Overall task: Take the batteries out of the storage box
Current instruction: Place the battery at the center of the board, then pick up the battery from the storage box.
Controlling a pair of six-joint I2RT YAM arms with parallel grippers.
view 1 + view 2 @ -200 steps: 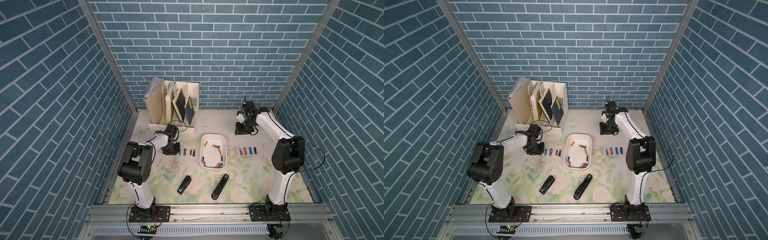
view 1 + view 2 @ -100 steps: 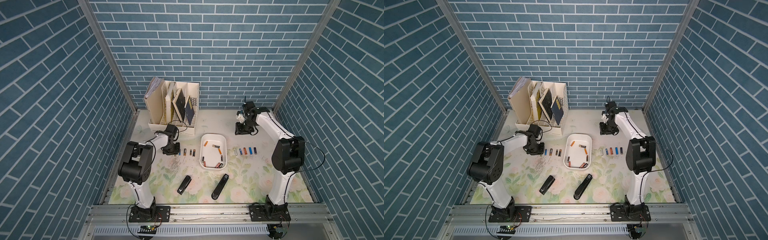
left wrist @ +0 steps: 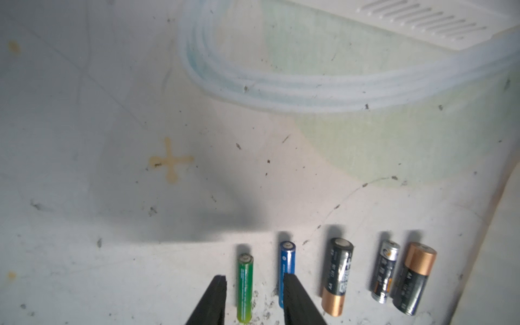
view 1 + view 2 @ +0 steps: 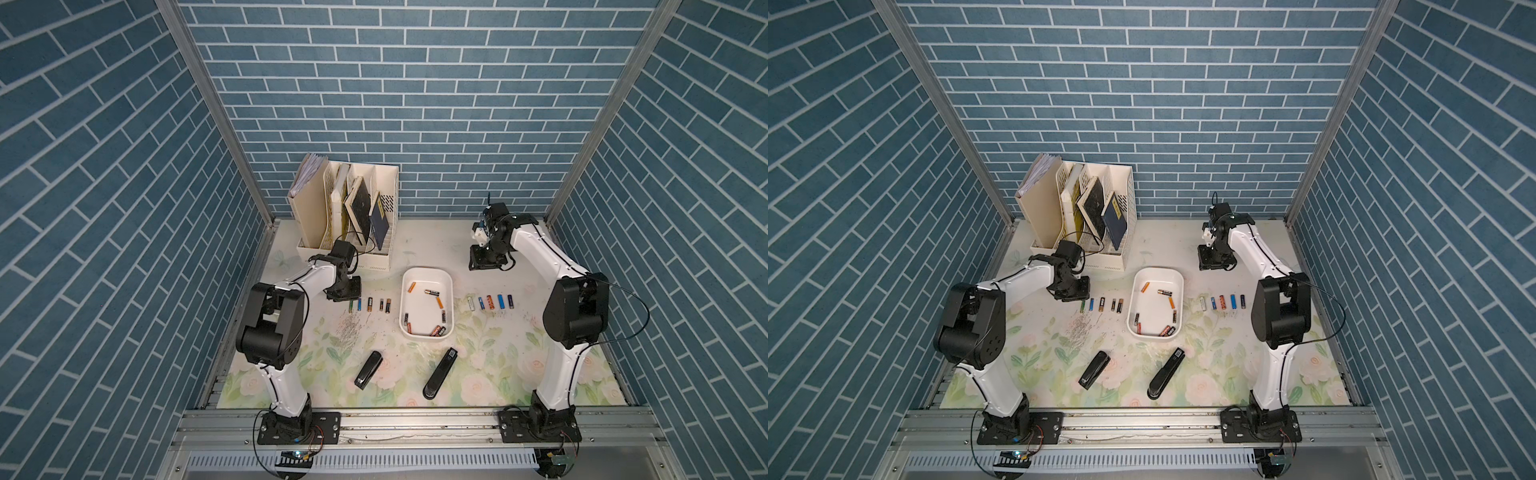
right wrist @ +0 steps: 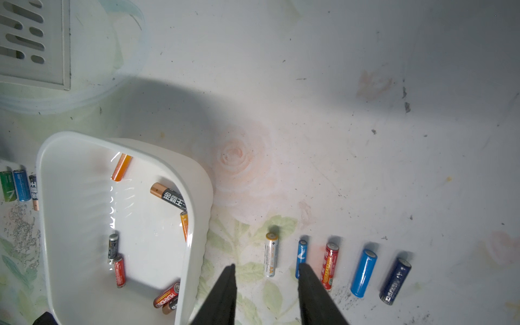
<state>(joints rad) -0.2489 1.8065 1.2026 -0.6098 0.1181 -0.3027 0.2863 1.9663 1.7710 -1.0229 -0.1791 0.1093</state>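
The middle of the orange battery point(image 4: 439, 302) point(image 5: 184, 224) beside the black-and-copper battery in the white storage box should be gripped next by my right gripper.
The white storage box point(image 4: 427, 271) sits mid-table and holds several batteries point(image 4: 432, 293). One row of batteries point(image 4: 369, 304) lies on the mat left of it, another row point(image 4: 490, 302) to its right. My left gripper point(image 3: 254, 280) is low at the left row's outer end. It is open, its fingers straddling the green battery point(image 3: 244, 284), which lies on the mat with a gap on each side; the blue battery point(image 3: 286, 259) is just outside one finger. My right gripper point(image 5: 266, 267) hangs open and empty, well above the mat behind the right row, beside the box wall point(image 5: 197, 225).
A cream file organizer point(image 4: 349, 216) with books stands at the back left, close behind my left arm. Two black staplers point(image 4: 368, 369) point(image 4: 440, 372) lie near the front. Loose staples point(image 4: 348, 328) are scattered in front of the left row.
My left gripper's jaws have parted, and the green battery now lies free on the mat between them. My left arm has shifted up and back a little.
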